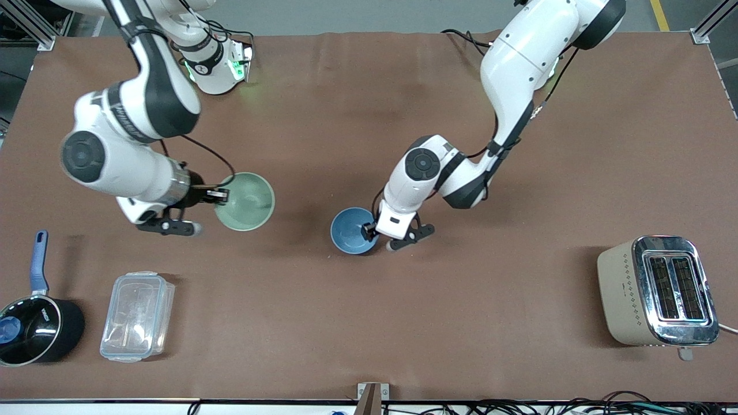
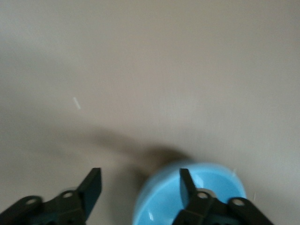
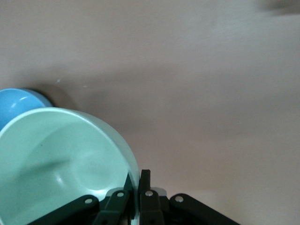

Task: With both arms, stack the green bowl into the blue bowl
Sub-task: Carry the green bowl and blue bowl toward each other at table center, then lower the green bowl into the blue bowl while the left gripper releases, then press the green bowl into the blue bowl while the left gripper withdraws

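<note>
The robot's right gripper should release the green bowl inside the blue bowl (image 1: pixel 353 230) (image 3: pixel 15 107) beside the fingers of its left gripper.
The green bowl (image 1: pixel 248 202) is held by its rim in my right gripper (image 1: pixel 222 195), which is shut on it; the right wrist view shows the rim pinched between the fingers (image 3: pixel 137 176) and the bowl's pale inside (image 3: pixel 61 159). The blue bowl (image 1: pixel 351 230) sits on the table near the middle, toward the left arm's end from the green bowl; its edge also shows in the right wrist view (image 3: pixel 18 101). My left gripper (image 1: pixel 377 236) is open astride the blue bowl's rim (image 2: pixel 159 206), one finger inside the bowl and the other outside (image 2: pixel 139 176).
A beige and chrome toaster (image 1: pixel 657 291) stands near the front camera at the left arm's end. A black saucepan with a blue handle (image 1: pixel 34 328) and a clear plastic container (image 1: pixel 137 316) lie near the front camera at the right arm's end.
</note>
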You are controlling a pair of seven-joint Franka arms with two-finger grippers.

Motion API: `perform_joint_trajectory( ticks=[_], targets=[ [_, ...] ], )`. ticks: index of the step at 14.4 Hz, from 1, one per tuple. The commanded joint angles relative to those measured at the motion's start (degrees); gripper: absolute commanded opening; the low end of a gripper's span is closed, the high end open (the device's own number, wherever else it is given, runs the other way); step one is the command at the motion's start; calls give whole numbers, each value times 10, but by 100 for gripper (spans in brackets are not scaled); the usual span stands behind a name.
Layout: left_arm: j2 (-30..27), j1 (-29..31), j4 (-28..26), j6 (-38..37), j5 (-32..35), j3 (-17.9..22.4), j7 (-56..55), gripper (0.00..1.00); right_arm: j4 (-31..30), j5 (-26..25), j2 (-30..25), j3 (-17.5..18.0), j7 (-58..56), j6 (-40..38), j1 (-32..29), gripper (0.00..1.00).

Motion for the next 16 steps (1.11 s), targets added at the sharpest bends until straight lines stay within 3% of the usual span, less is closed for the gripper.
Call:
perform_joint_trajectory(
  ticks=[1, 3, 7, 10, 16],
  targets=[
    [-38, 31, 53, -132, 43, 15, 11, 100, -2, 9, 28, 37, 70, 48, 20, 0],
    [-74, 88, 55, -177, 72, 14, 79, 100, -1, 9, 54, 55, 108, 90, 37, 0],
    [-150, 177, 57, -293, 60, 7, 281, 100, 3, -13, 111, 71, 194, 190, 84, 0],
    [-198, 243, 59, -371, -27, 6, 380, 100, 14, -21, 144, 71, 208, 246, 94, 0],
    [-295, 276, 59, -475, -40, 12, 539, 100, 39, -85, 183, 71, 247, 258, 107, 1]
  ],
)
